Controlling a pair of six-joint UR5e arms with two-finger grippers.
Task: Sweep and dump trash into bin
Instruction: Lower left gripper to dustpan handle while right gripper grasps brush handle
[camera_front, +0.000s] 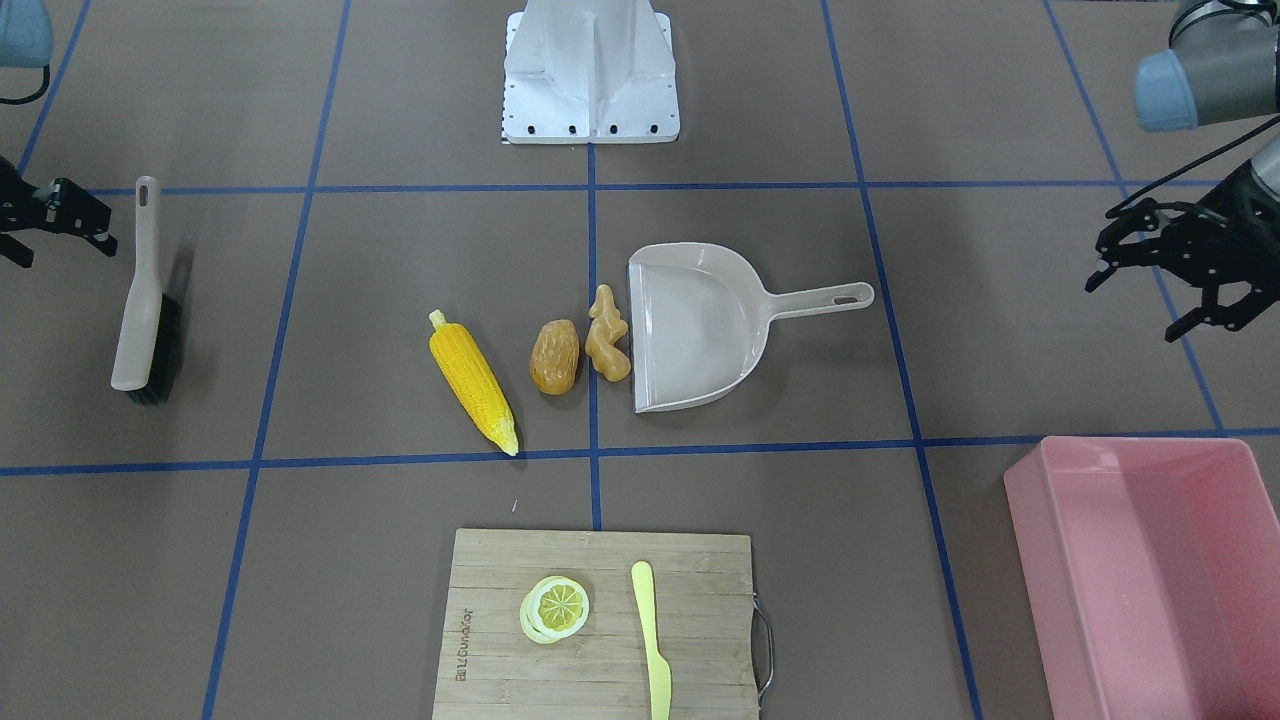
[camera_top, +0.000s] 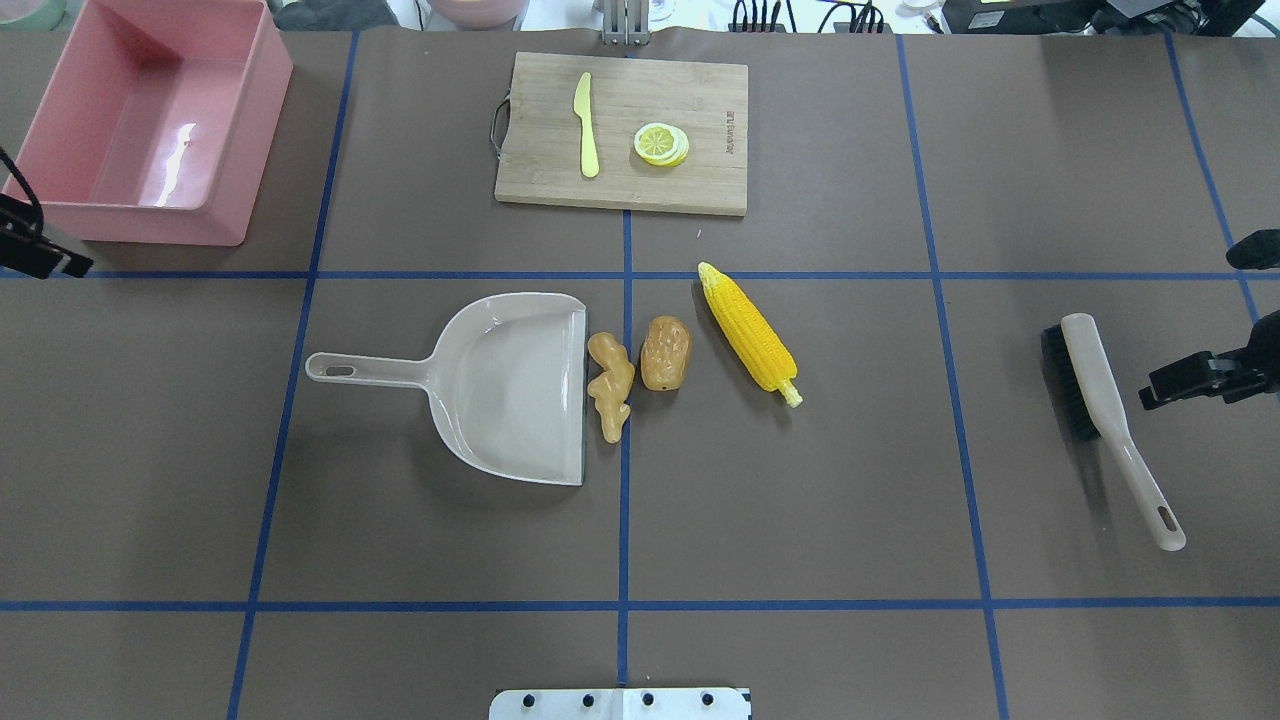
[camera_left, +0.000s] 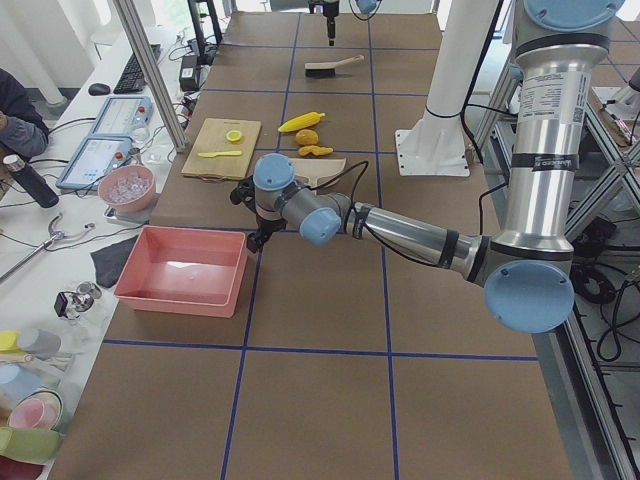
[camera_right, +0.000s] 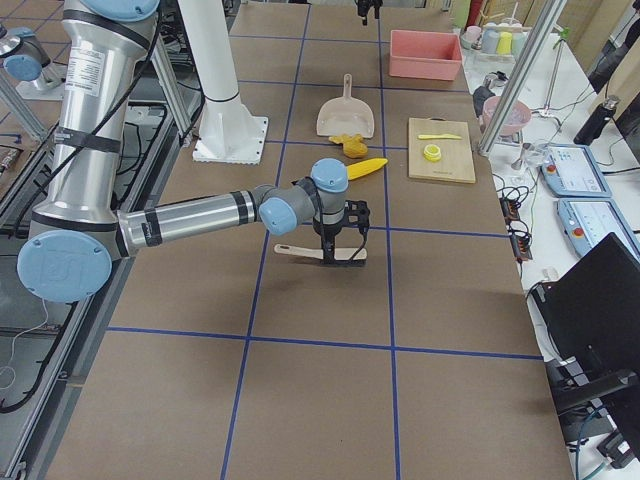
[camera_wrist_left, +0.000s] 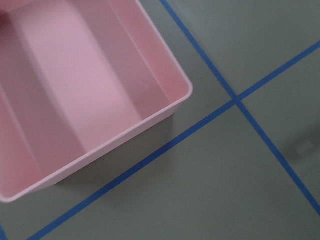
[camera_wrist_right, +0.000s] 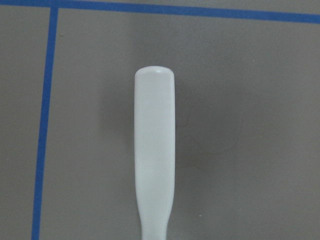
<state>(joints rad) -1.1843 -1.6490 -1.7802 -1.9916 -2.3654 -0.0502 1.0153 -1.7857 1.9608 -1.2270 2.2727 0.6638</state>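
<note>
Next, the right gripper closes on the middle of the narrow handle (camera_front: 146, 222) of the white brush, clear of its bristles.
The trash lies mid-table: a yellow corn cob (camera_front: 472, 381), an orange-brown potato-like lump (camera_front: 555, 356) and a knobbly tan ginger root (camera_front: 607, 335). The ginger rests at the mouth of the white dustpan (camera_front: 700, 330). The pink bin (camera_front: 1040, 570) stands at the table's corner on my left side. My left gripper (camera_front: 1140, 300) hovers open near the bin, beyond the dustpan's handle, holding nothing. My right gripper (camera_front: 65, 245) is open beside the white brush (camera_front: 140, 300), whose handle shows in the right wrist view (camera_wrist_right: 155, 150).
A wooden cutting board (camera_front: 700, 600) with a lemon slice (camera_front: 554, 607) and a yellow knife (camera_front: 650, 640) lies at the near side of the table. Blue tape lines grid the brown surface. The robot's white base (camera_front: 590, 70) is behind the dustpan.
</note>
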